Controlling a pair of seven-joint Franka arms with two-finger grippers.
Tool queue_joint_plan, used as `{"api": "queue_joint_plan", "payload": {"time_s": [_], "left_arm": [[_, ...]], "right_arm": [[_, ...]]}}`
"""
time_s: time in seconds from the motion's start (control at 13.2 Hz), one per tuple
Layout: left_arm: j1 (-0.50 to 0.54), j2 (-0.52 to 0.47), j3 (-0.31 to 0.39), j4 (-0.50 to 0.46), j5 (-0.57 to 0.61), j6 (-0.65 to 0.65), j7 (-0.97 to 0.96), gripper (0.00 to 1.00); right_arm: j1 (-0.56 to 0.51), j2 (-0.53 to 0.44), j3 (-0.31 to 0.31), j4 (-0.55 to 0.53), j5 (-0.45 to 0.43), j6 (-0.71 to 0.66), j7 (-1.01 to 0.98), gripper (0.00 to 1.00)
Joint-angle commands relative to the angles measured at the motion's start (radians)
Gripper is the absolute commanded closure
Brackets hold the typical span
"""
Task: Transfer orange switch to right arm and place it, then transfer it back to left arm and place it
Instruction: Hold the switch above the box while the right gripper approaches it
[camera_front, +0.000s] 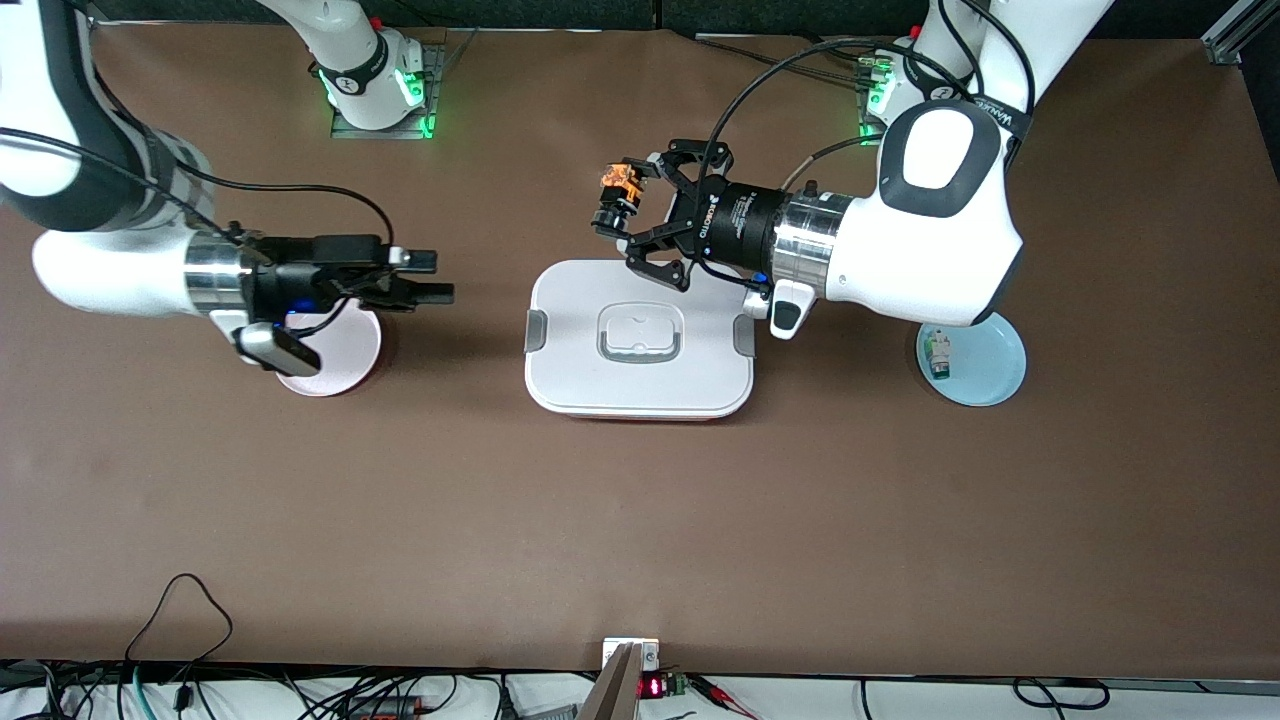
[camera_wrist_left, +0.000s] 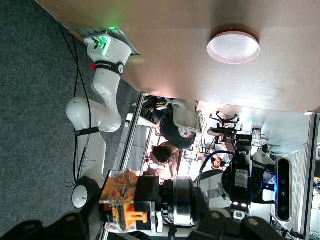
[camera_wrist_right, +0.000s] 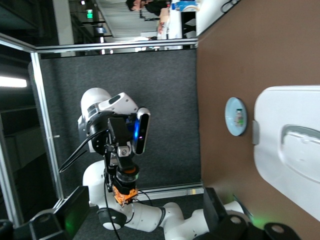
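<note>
Next, my right gripper needs to go to the orange cap (camera_front: 621, 179) (camera_wrist_right: 124, 195) of the orange switch in my left gripper and close there.
My left gripper (camera_front: 622, 198) is shut on the orange switch (camera_front: 618, 195), a small black cylinder with an orange cap. It holds the switch in the air, pointing toward the right arm's end, over the table beside the white box (camera_front: 600, 385). The switch shows at the bottom of the left wrist view (camera_wrist_left: 135, 200) and far off in the right wrist view (camera_wrist_right: 124, 192). My right gripper (camera_front: 432, 278) is open and empty, level, over the edge of the pink plate (camera_front: 345, 350), its fingers toward the switch. The box also shows in the right wrist view (camera_wrist_right: 290, 150).
A blue plate (camera_front: 985, 365) at the left arm's end holds a small white component with a green end (camera_front: 937, 357). The pink plate shows in the left wrist view (camera_wrist_left: 233, 47). Bare brown table lies between the box and the front camera.
</note>
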Motion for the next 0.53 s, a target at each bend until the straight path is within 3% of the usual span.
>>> {"api": "queue_joint_plan", "payload": {"time_s": [0.0,0.45], "left_arm": [[-0.004,0.008,-0.001,0.018,-0.039,0.0,-0.017,0.77],[-0.004,0.008,0.001,0.018,-0.039,0.0,-0.014,0.77]], "right_arm": [[0.03,-0.014,-0.006,-0.033,0.098,-0.004,-0.058,0.0],[0.113,-0.041,-0.006,-0.089,0.206,-0.002,-0.088,0.0]]}}
